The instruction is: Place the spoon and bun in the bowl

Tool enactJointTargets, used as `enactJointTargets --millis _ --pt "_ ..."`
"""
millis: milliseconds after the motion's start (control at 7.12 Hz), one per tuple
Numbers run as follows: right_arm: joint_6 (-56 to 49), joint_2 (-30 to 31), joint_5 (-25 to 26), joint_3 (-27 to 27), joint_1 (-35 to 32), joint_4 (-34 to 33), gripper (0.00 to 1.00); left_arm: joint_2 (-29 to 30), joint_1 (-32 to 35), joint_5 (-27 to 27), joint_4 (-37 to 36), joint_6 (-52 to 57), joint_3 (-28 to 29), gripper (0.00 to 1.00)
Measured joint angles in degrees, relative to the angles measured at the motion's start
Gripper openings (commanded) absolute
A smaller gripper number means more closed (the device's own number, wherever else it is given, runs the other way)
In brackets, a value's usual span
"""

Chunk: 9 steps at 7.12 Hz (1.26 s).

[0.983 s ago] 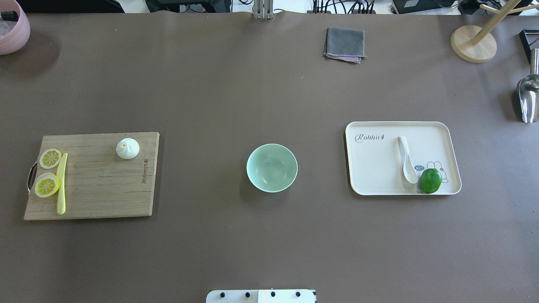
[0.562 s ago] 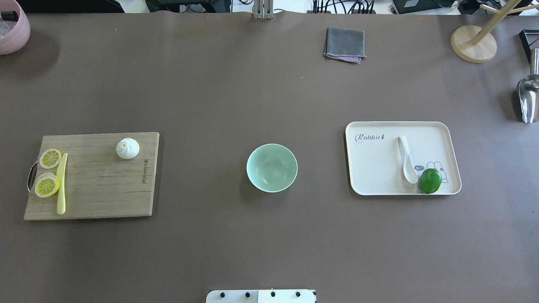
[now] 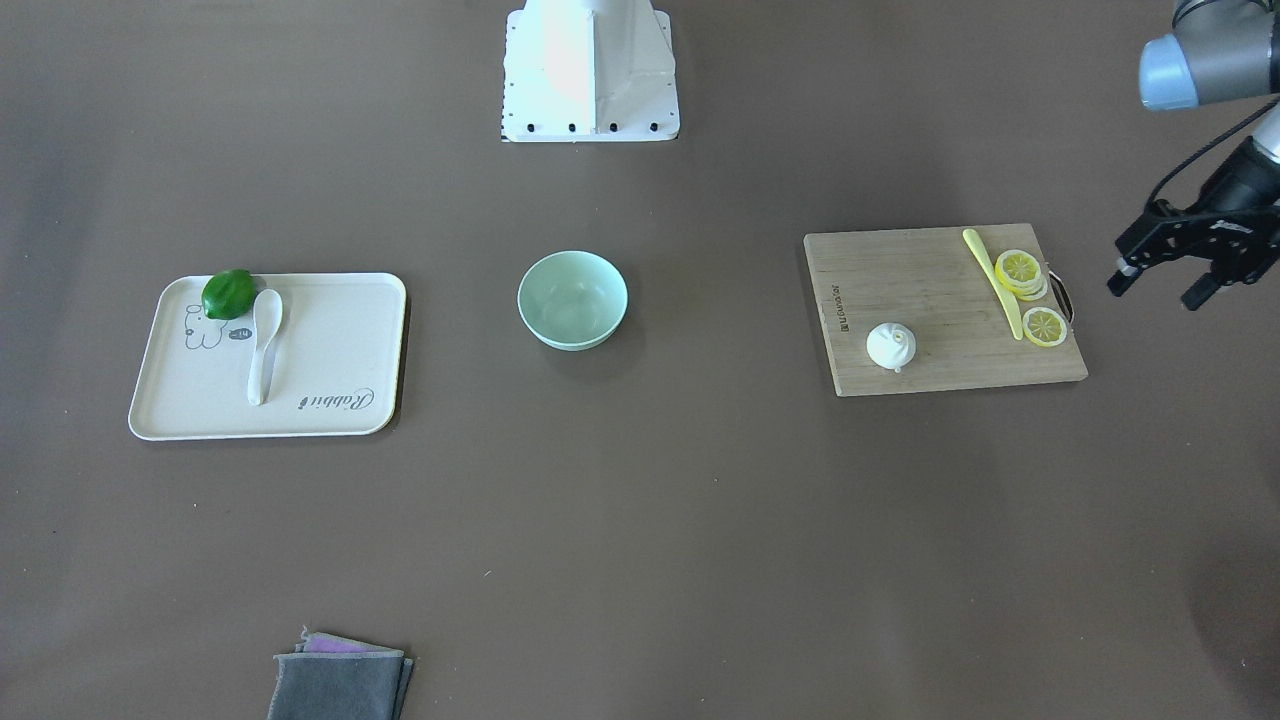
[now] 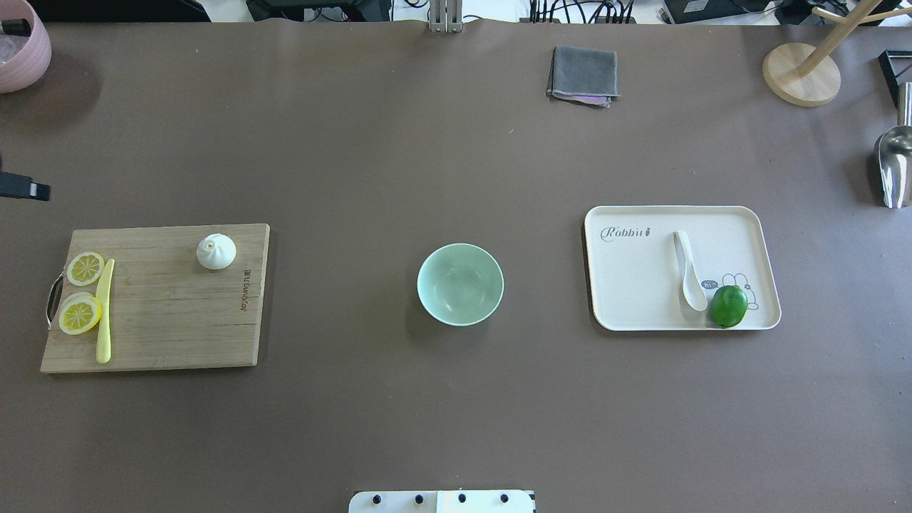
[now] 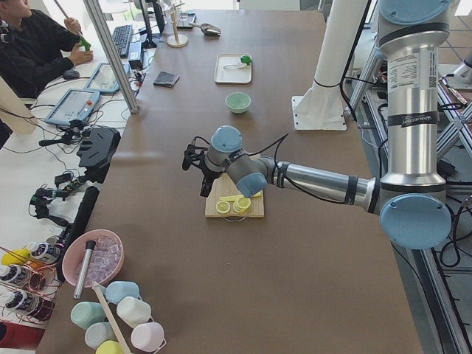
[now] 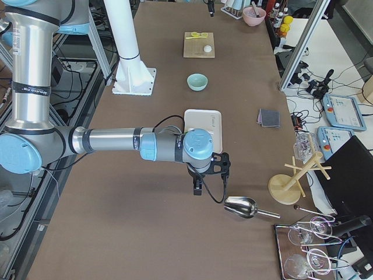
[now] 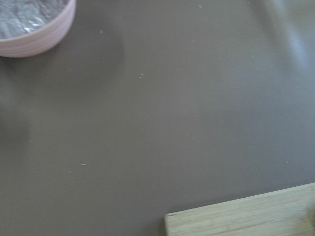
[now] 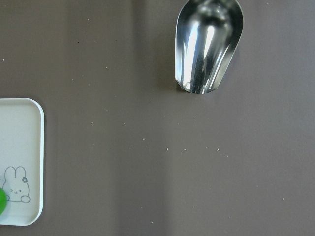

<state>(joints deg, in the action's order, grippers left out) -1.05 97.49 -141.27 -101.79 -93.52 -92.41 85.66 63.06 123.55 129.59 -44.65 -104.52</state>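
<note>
The white bun is sitting on the wooden cutting board, and I need to close my left gripper on the swirled top of the white bun (image 3: 891,335).
The white bun (image 4: 216,251) sits on the far right part of a wooden cutting board (image 4: 178,313) at the table's left. The white spoon (image 4: 689,274) lies on a cream tray (image 4: 634,278) at the right, scoop next to a green lime (image 4: 728,306). The mint-green bowl (image 4: 460,285) stands empty in the middle. My left gripper (image 3: 1158,288) hovers open and empty beyond the board's handle end; only one fingertip (image 4: 23,189) shows at the overhead view's left edge. My right gripper (image 6: 198,188) shows only in the exterior right view, past the tray's outer end; it is open and empty.
Lemon slices (image 4: 80,313) and a yellow knife (image 4: 105,310) lie on the board's left. A metal scoop (image 4: 894,164), a wooden stand (image 4: 801,75), a grey cloth (image 4: 583,75) and a pink bowl (image 4: 21,53) stand along the table's far and side edges.
A fingertip of my left gripper has come into the overhead view at the left edge, above the board. The bun, spoon and bowl have not moved.
</note>
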Motion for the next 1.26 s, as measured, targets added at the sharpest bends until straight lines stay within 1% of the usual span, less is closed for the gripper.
enactJointTargets --millis 140,281,562,983,1264 --pt "0.2 0.7 0.0 0.2 0.0 2.9 1.0 2.2 -5.5 -4.6 -3.2 -3.3 -1.3 0.98" --pt "0.4 1.1 -0.1 0.4 0.1 4.3 1.0 4.7 -9.2 -7.9 -6.7 -4.6 -1.8 0.98" --pt "1.8 1.3 -0.3 0.5 0.4 5.1 1.0 8.1 -16.6 -14.4 -9.5 -6.9 -1.5 0.98" --pt "13.5 -0.8 -0.2 -0.1 4.5 8.4 1.0 12.7 -23.8 -20.2 -10.0 -11.3 1.5 0.98" --pt "18.0 -2.7 -0.1 -0.3 7.7 9.1 1.0 13.2 -25.2 -21.5 -9.8 -11.4 2.9 0.98"
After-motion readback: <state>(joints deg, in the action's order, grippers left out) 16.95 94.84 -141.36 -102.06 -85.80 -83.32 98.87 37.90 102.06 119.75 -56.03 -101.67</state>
